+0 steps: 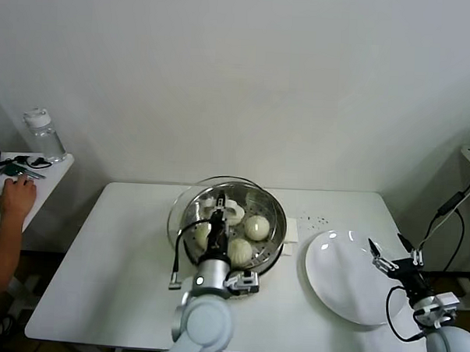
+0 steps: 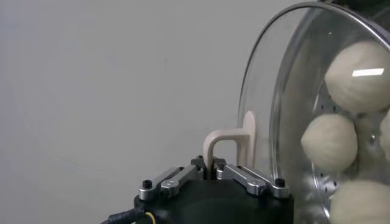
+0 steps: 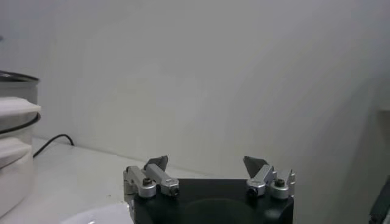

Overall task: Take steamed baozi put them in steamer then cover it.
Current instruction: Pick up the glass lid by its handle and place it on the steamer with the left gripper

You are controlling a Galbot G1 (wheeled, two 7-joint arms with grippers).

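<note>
Next, my left gripper needs to shift the clear glass cover, now held off-centre over the steamer, to the right and lower it, so that it rests squarely on the steel steamer [image 1: 233,226] [image 2: 368,139], above the cream-white baozi; it's too early to let go.
The steel steamer [image 1: 273,220] stands at the table's middle with several cream-white baozi [image 1: 256,227] inside. My left gripper [image 1: 217,218] is shut on the white handle [image 2: 228,141] of the clear glass cover [image 1: 172,218]. It holds the cover over the steamer, shifted a little to the left. I cannot tell whether the cover touches the steamer's rim. In the left wrist view my left gripper [image 2: 211,163] pinches the handle, and baozi [image 2: 329,143] show through the cover's glass [image 2: 274,91]. My right gripper [image 1: 389,255] is open and empty over the right edge of the plate [image 1: 347,278].
The large white plate holds nothing and lies right of the steamer; it also shows in the right wrist view [image 3: 97,214], below my right gripper [image 3: 207,163]. A person's hand [image 1: 15,198] rests on a side table at far left, by a bottle [image 1: 43,134].
</note>
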